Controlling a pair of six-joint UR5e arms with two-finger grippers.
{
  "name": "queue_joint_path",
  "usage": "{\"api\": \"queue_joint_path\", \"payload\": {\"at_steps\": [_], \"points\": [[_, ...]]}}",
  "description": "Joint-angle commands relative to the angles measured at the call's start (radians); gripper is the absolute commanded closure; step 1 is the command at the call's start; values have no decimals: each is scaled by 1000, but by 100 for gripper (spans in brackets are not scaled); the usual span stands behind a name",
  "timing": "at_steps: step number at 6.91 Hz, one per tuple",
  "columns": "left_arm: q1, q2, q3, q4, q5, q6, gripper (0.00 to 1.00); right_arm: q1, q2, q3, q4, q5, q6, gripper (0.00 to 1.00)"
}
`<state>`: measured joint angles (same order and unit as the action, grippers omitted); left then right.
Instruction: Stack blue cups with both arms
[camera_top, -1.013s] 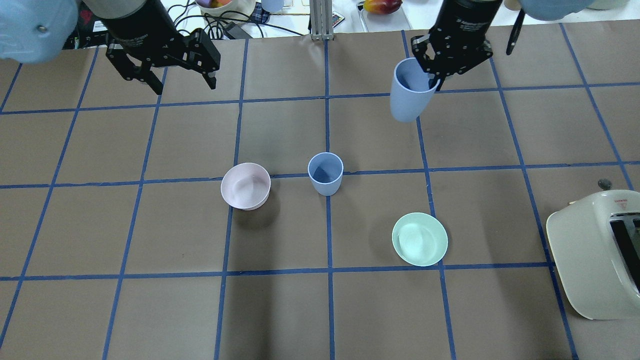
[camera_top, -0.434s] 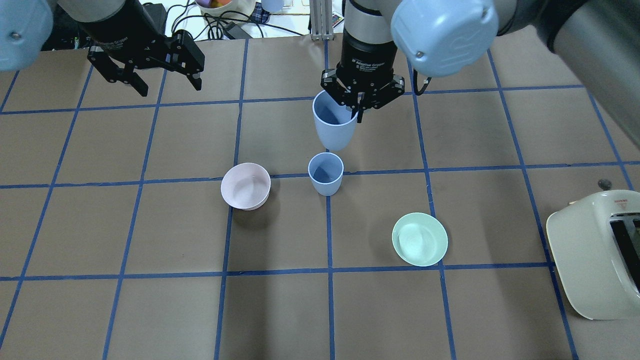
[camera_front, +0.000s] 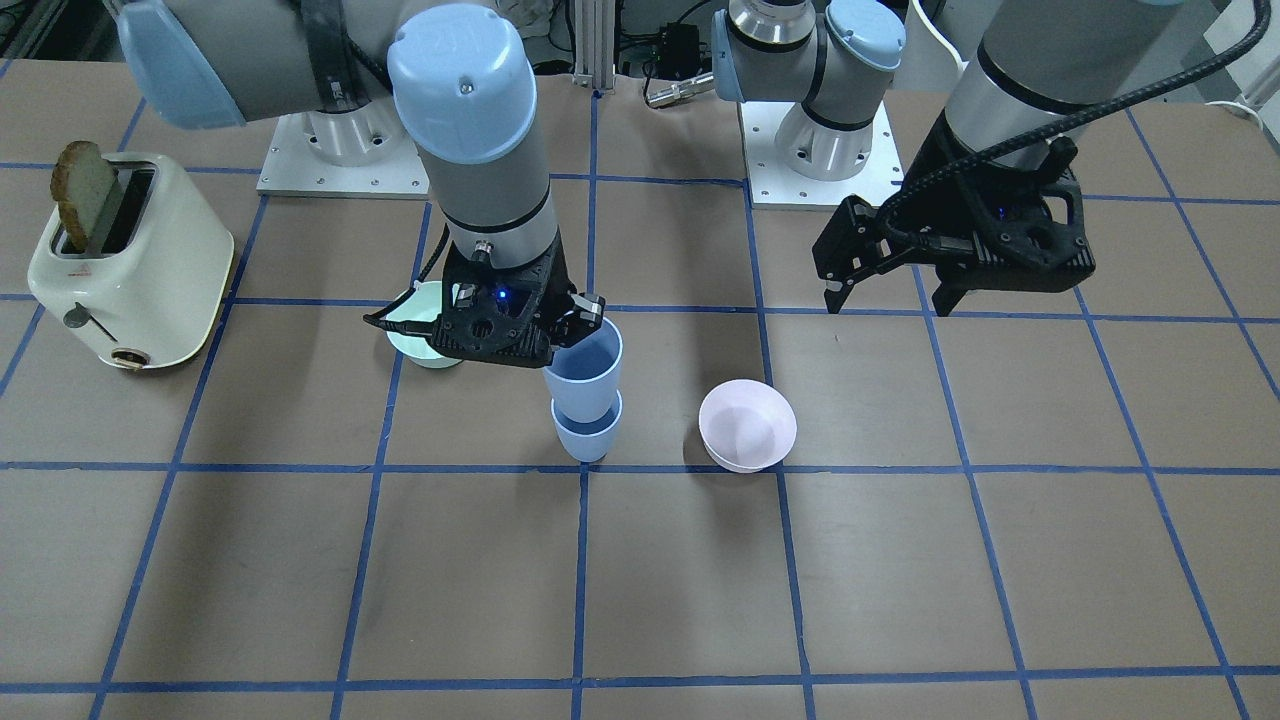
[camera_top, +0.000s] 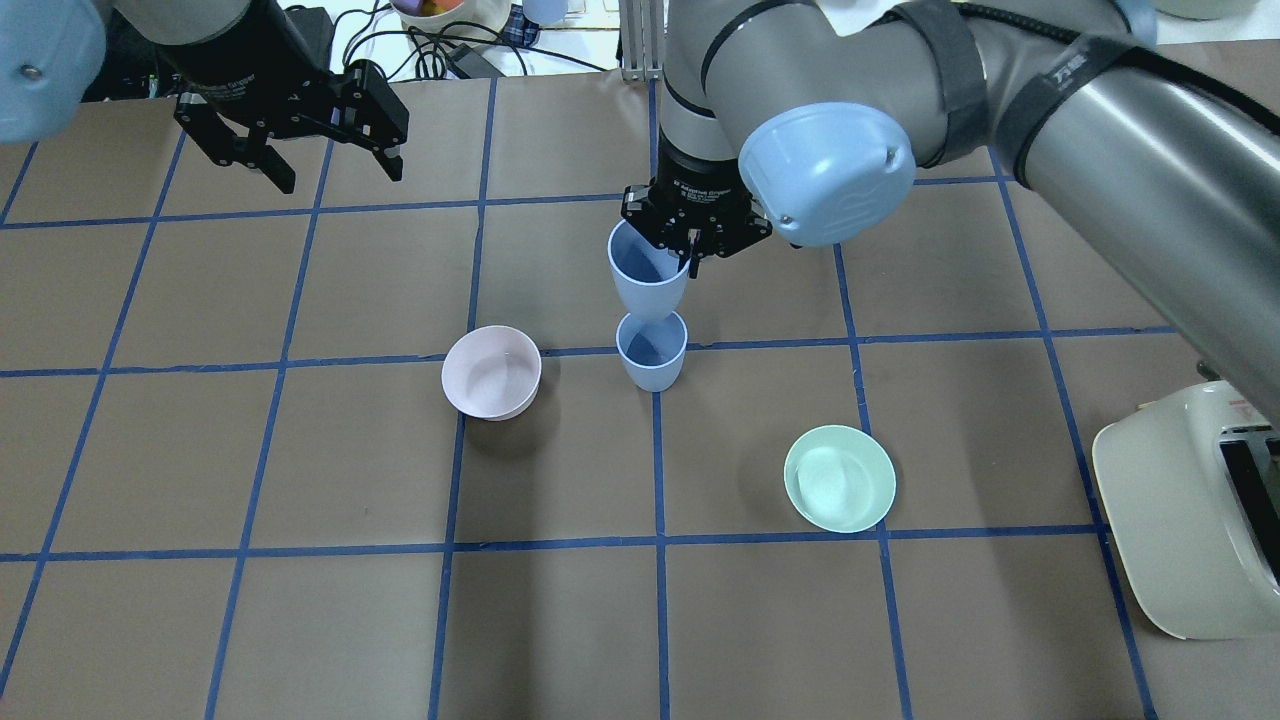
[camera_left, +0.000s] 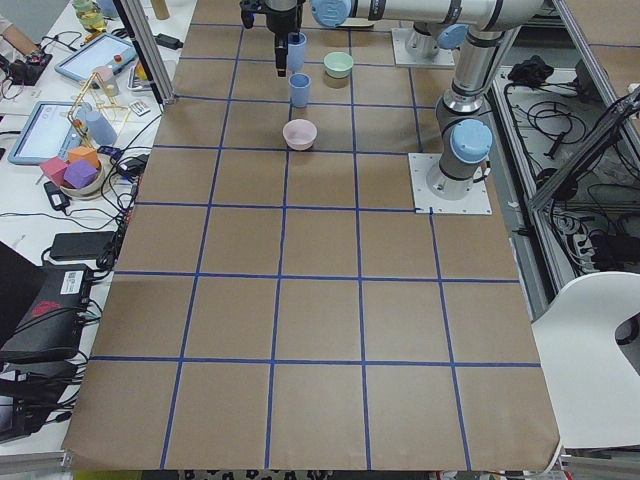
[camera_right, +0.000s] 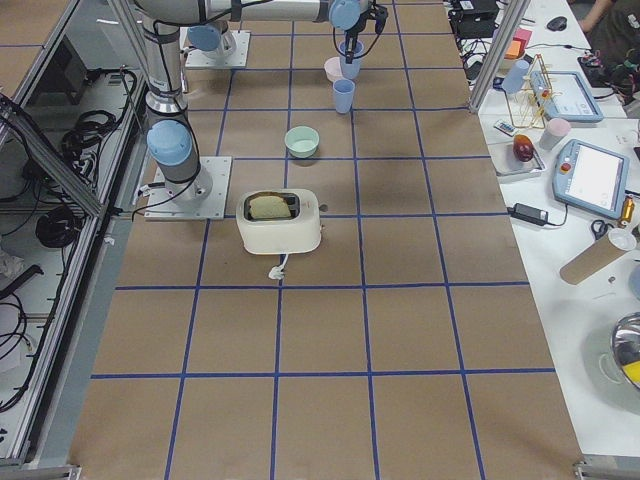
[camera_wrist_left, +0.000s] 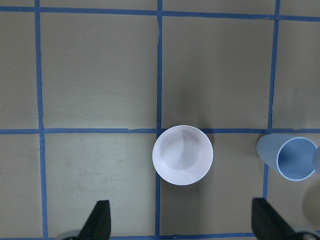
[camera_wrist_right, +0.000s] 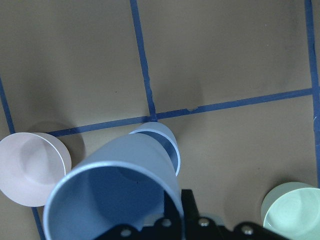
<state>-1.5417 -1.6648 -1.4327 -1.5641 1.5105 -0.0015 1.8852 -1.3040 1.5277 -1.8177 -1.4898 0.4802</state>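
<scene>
The robot's right gripper will release the second blue cup inside the opening of the standing blue cup (camera_front: 585, 409) (camera_wrist_right: 153, 151). The second cup is held upright just above it.
One blue cup (camera_top: 652, 352) stands upright mid-table; it also shows in the front view (camera_front: 588, 440) and the left wrist view (camera_wrist_left: 292, 159). My right gripper (camera_top: 690, 258) is shut on the rim of the second blue cup (camera_top: 648, 275) and holds it upright just above the standing one. In the front view the held cup (camera_front: 585, 375) hangs from the right gripper (camera_front: 572, 335), its base at the lower cup's mouth. The right wrist view shows the held cup (camera_wrist_right: 115, 195) over the standing cup (camera_wrist_right: 162, 142). My left gripper (camera_top: 338, 175) is open and empty at the back left.
A pale pink bowl (camera_top: 491, 372) sits left of the standing cup. A mint-green bowl (camera_top: 840, 478) sits front right. A cream toaster (camera_top: 1190, 500) with a bread slice stands at the right edge. Cables and clutter lie beyond the table's far edge.
My right arm has carried the blue cup from the back right leftward and down to just above the standing cup. My left gripper shifted slightly left and stayed open.
</scene>
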Motion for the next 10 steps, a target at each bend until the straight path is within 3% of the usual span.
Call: {"api": "queue_joint_path", "payload": {"at_steps": [1, 9, 10], "points": [[0, 0, 0, -1, 0, 0, 0, 0, 3, 49, -48, 5, 3, 100], [0, 0, 0, -1, 3, 3, 0, 2, 37, 58, -46, 3, -2, 99], [0, 0, 0, -2, 3, 3, 0, 2, 37, 55, -51, 0, 0, 8]]}}
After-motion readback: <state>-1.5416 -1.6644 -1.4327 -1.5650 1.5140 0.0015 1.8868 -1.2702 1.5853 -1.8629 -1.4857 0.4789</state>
